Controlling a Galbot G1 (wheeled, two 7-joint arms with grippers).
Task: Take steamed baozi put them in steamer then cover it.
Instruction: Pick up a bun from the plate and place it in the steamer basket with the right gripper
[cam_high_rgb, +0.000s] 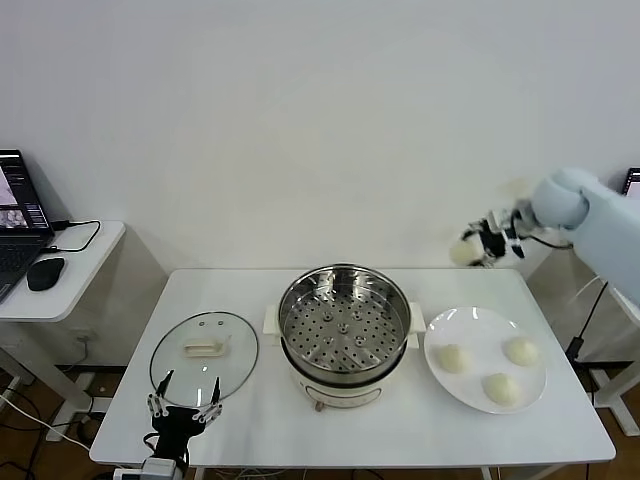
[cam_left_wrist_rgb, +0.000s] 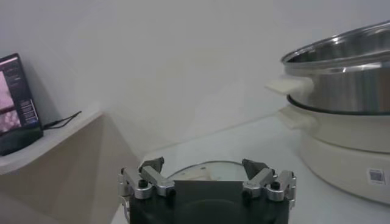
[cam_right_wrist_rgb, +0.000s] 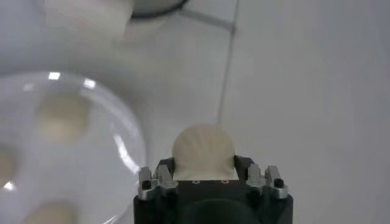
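Observation:
My right gripper needs to release the baozi on the steamer's perforated tray (cam_high_rgb: 338, 296), close to the far side of the steamer.
My right gripper (cam_high_rgb: 473, 250) hangs in the air above the table's far right corner, shut on a pale steamed baozi (cam_right_wrist_rgb: 203, 150). That baozi (cam_high_rgb: 463, 251) shows between the fingers in the head view too. Three more baozi (cam_high_rgb: 452, 357) (cam_high_rgb: 521, 351) (cam_high_rgb: 502, 389) lie on the white plate (cam_high_rgb: 470, 325). The steamer (cam_high_rgb: 343, 330) stands mid-table, its perforated tray bare and uncovered. Its glass lid (cam_high_rgb: 205, 352) lies flat on the table to the left. My left gripper (cam_high_rgb: 184, 407) is open near the front left edge, just before the lid.
A side desk (cam_high_rgb: 60, 275) with a laptop (cam_high_rgb: 18, 220) and mouse (cam_high_rgb: 45, 272) stands off to the left. The steamer's side handle (cam_left_wrist_rgb: 289, 85) and white base (cam_left_wrist_rgb: 347, 155) rise to one side of the left gripper.

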